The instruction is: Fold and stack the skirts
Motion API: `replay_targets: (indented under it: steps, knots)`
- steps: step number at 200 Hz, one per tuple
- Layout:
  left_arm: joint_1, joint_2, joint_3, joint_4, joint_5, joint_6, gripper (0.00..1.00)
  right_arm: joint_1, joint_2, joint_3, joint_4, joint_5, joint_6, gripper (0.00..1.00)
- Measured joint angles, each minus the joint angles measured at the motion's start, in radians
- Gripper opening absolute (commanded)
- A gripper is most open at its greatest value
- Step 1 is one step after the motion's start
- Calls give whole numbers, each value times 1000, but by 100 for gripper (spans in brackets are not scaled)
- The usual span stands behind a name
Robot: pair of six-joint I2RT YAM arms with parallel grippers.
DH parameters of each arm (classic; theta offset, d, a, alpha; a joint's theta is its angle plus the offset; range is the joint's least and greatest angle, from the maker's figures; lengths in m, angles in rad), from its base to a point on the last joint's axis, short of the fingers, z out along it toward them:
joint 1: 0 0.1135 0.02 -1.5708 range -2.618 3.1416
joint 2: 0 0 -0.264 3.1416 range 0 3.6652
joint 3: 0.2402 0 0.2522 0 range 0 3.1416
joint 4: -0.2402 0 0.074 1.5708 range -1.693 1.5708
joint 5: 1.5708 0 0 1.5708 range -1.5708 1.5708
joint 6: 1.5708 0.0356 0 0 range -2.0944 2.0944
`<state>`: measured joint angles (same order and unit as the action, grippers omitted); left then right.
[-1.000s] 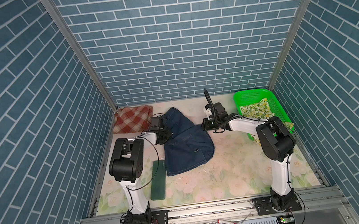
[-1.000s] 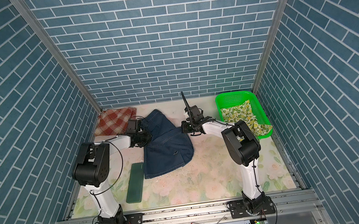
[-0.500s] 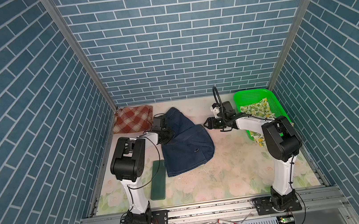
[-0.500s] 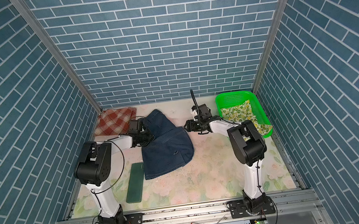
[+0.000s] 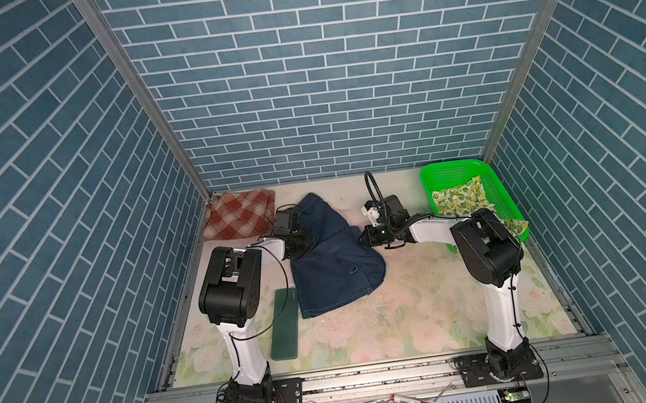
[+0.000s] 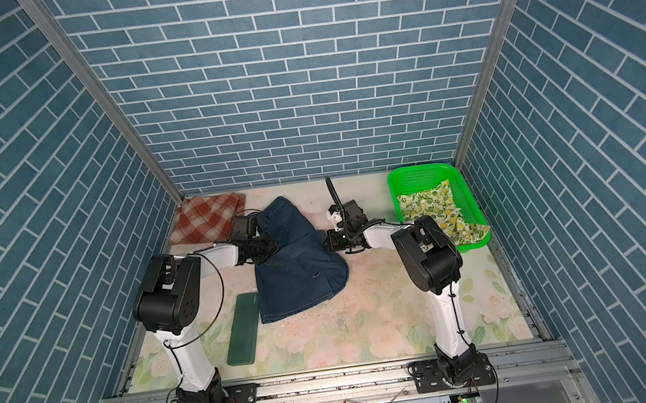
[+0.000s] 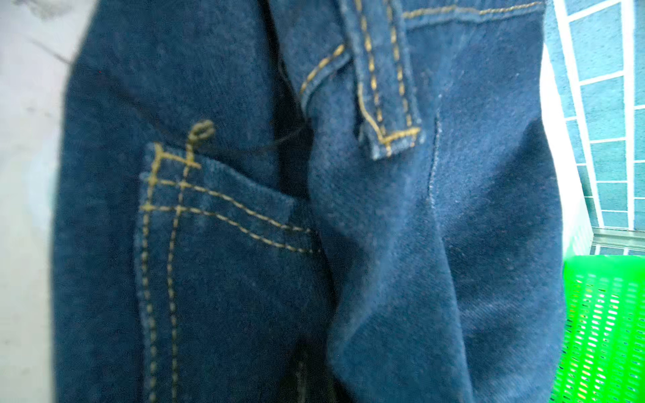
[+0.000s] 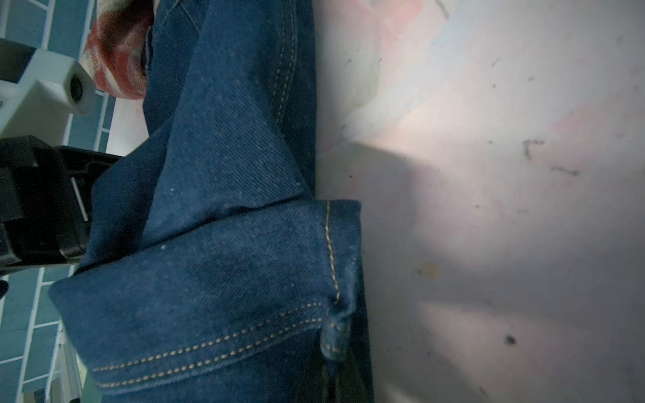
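Note:
I should release the denim skirt's hemmed edge with my right gripper on the bare table (image 5: 393, 267) just past its rounded front bulge. The denim skirt now lies rumpled mid-table.
The dark blue denim skirt (image 5: 333, 268) (image 6: 296, 272) lies rumpled mid-table, its waist end raised. My left gripper (image 5: 305, 242) (image 6: 270, 244) is shut on its left waist edge; denim (image 7: 349, 209) with a pocket and belt loop fills the left wrist view and hides the jaws. My right gripper (image 5: 365, 237) (image 6: 328, 241) is shut on the skirt's right edge, where a hemmed fold (image 8: 227, 244) runs into the jaws. The plaid skirt (image 5: 239, 217) (image 6: 206, 221) lies folded at the back left. The lemon-print skirt (image 5: 463, 198) (image 6: 435, 205) lies in the basket.
The green mesh basket (image 5: 447, 166) (image 6: 418, 170) stands at the back right, close behind the right arm. A flat dark green pad (image 5: 284, 324) (image 6: 243, 329) lies in front of the denim on the left. Brick walls close in three sides.
The right gripper drew back toward the basket, then came back left onto the denim's right edge and shut on it. The left gripper stayed put with its hold.

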<state>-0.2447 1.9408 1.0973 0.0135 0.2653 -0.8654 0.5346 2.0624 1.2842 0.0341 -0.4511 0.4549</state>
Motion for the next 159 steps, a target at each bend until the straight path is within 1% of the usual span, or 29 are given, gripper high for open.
replay_targets:
  steps: [20,50,72,90,126,159]
  knots:
    - [-3,8,10,0,3,-3,14,-39,-22,0,-8,17,-9,0]
    - [-24,31,35,11,6,-14,14,-132,-50,12,-34,51,-42,0]
    - [-51,47,55,15,8,-23,14,-192,-54,64,-75,76,-83,0]
    - [-75,60,70,16,13,-34,14,-220,-64,111,-100,100,-126,0]
    - [-103,67,82,10,29,-41,15,-211,-143,122,-110,116,-197,0]
    - [-85,58,82,2,52,-42,27,-141,-300,17,-86,161,-258,0]
